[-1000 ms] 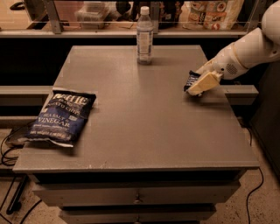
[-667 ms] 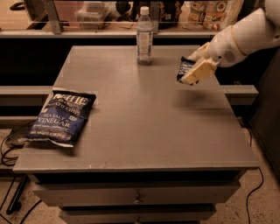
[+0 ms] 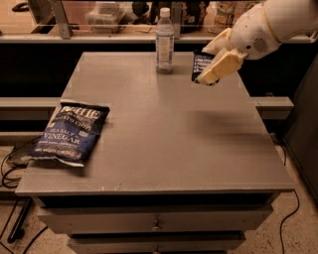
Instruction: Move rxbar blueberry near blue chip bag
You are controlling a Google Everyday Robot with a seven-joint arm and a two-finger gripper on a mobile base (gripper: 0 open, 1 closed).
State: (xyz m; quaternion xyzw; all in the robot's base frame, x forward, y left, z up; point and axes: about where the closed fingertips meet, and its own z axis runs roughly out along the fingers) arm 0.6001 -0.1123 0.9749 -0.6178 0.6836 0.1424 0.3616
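Note:
The robot's gripper needs to release the rxbar blueberry on the grey table (image 3: 117, 145), beside the inner edge of the blue chip bag.
My gripper (image 3: 209, 69) hangs above the far right part of the grey table (image 3: 164, 134), well off its surface. It is shut on the rxbar blueberry (image 3: 201, 62), a small dark navy bar with white print, held between the cream fingers (image 3: 218, 68). The blue chip bag (image 3: 72, 131) lies flat at the table's left edge, near the front, far from the gripper. The white arm (image 3: 273, 22) reaches in from the upper right.
A clear water bottle (image 3: 164, 40) with a white cap stands at the table's far edge, just left of the gripper. A shelf with clutter (image 3: 109, 15) runs behind the table. Cables (image 3: 12, 163) lie on the floor at left.
The gripper has lifted the rxbar blueberry off the table's right side and carried it up and to the left, toward the water bottle.

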